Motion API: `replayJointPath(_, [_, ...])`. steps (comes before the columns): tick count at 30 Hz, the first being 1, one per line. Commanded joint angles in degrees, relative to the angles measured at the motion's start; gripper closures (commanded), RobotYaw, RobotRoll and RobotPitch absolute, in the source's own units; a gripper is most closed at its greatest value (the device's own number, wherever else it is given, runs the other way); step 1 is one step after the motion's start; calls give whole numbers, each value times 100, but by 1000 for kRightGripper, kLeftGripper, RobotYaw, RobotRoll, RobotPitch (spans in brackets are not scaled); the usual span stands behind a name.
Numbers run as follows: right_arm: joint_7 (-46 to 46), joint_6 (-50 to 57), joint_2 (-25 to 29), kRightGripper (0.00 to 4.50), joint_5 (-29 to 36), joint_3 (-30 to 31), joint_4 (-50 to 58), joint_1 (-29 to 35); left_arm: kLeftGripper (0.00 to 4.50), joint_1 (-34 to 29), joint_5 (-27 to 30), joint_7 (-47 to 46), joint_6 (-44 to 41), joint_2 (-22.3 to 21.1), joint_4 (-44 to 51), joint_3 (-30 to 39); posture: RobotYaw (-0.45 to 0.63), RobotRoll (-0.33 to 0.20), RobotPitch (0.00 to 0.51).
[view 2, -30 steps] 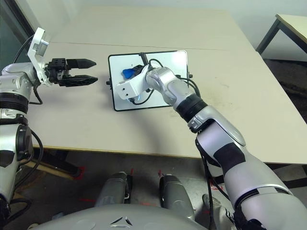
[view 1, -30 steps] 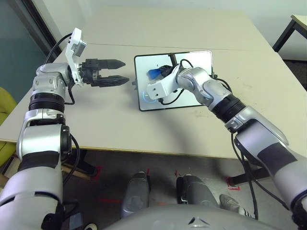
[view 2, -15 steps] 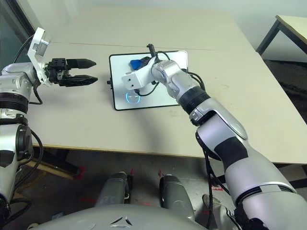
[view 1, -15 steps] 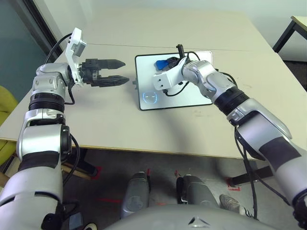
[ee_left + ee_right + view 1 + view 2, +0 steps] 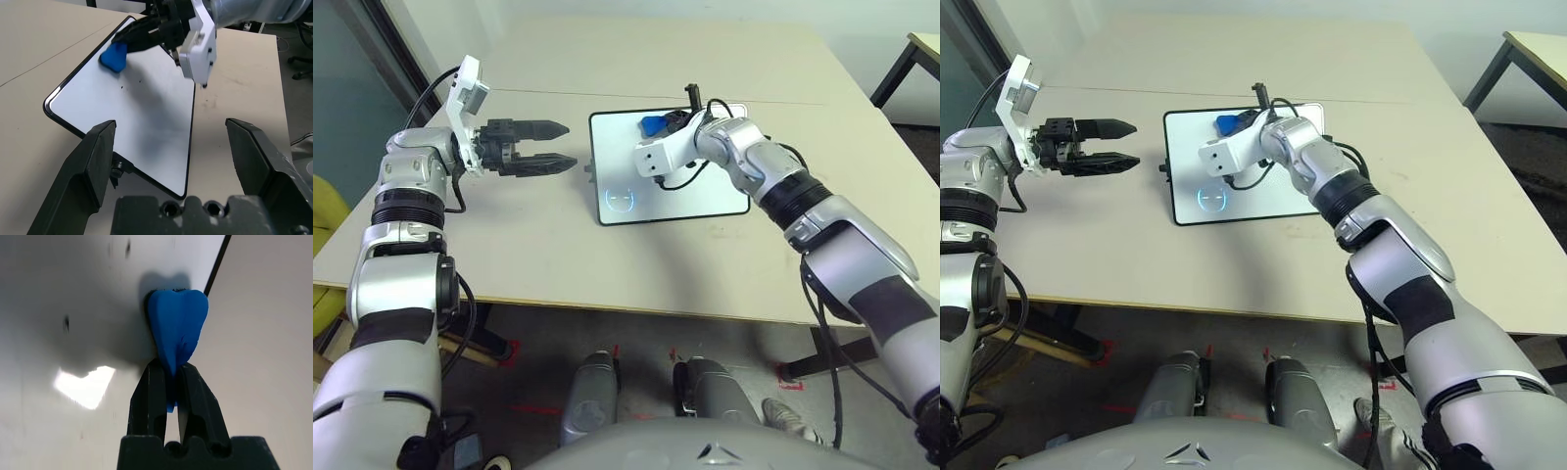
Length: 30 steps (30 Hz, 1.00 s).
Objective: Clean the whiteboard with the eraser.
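The spot for the blue eraser is beside the whiteboard's near corner, under my right gripper's arm. I need to put the eraser down there on the table [image 5: 787, 206].
The whiteboard [image 5: 705, 191] lies flat in the middle of the table, white with a thin black frame. My right gripper [image 5: 668, 122] is shut on the blue eraser [image 5: 652, 124] and presses it on the board near its far edge. In the right wrist view the eraser [image 5: 177, 333] is squeezed between the two black fingers [image 5: 149, 396], close to the board's black frame. A few small dark specks remain on the board [image 5: 142, 112]. My left gripper [image 5: 558, 147] hovers open to the left of the board, holding nothing.
The beige table [image 5: 509, 245] carries a seam line across its far part. A second table's corner [image 5: 925, 44] stands at the far right. A blue-white light spot [image 5: 620, 199] reflects on the board's near-left part.
My right gripper has swept the eraser from the board's left-middle part towards its far edge. The left arm has stayed still.
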<state>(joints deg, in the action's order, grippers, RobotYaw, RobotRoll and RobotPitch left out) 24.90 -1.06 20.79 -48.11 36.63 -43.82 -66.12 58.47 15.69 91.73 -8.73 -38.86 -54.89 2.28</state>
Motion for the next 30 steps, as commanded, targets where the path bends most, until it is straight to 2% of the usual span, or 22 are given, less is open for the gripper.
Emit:
replayJointPath(1, [194,-9,78,4394,25,-12,220,249,0,89,-50,0,29,7,-20,37,134,0,40])
replayJointPath(21, [567,121,-312,4396,-181,235,1129,925,0,52,-34,1,-5,-11,36,47,144,0,40])
replayJointPath(30, [588,78,-98,4396,-102,5,1028,940,0,38,-30,2,-8,-6,52,46,141,0,38])
